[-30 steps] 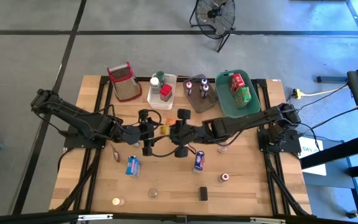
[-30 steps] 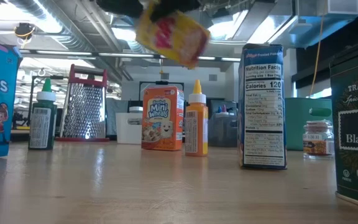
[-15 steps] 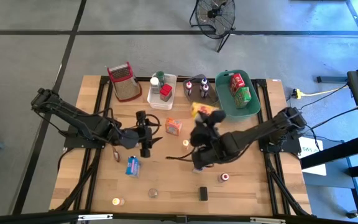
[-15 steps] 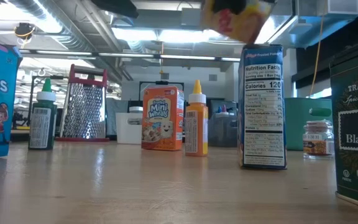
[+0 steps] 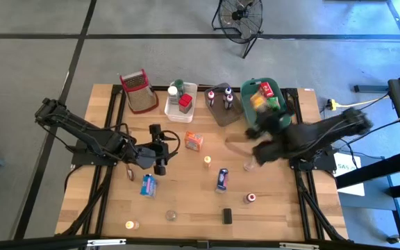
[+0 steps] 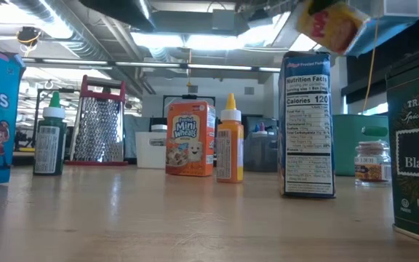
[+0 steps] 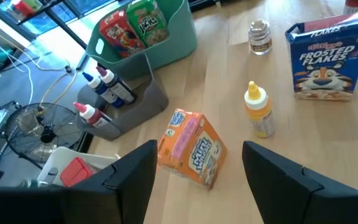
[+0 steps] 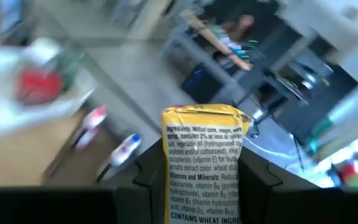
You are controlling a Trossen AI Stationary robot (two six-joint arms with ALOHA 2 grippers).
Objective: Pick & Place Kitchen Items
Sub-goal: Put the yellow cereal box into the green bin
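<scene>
My right gripper is holding the small yellow cereal box high over the green bin's near rim. It will let go of it in the green bin's far end (image 5: 255,84), beside the red box.
My right gripper (image 8: 201,186) is shut on a small yellow cereal box (image 8: 204,155). It holds the box high over the near left rim of the green bin (image 5: 244,89); the box (image 6: 329,25) shows tilted at the top of the low view. Two small boxes lie in that bin. My left gripper (image 5: 163,148) hovers open left of the table's middle. Its fingers point toward an orange Mini Wheats box (image 7: 191,149) that stands on the table. A yellow-orange squeeze bottle (image 7: 258,112) and a blue Frosted Flakes box (image 7: 325,59) stand beyond it. My right gripper pinches the yellow box between its two fingers (image 8: 148,177), one on each broad face. The narrow printed side panel (image 8: 201,186) faces the wrist camera. The box is lifted clear of the table and sits tilted in the hold.
At the far edge stand a red-rimmed grater (image 5: 136,90), a white bin (image 5: 180,102) and a grey bin (image 5: 221,105) with bottles. A small jar (image 5: 248,165), a blue box (image 5: 148,185), a dark tin (image 5: 227,215) and small jars lie on the near half.
My right gripper has swung from the table's middle up and toward the far right, to the green bin. Its wrist has rolled on the way. The yellow box went with it, clear of the table. My left gripper has stayed open, almost in place.
</scene>
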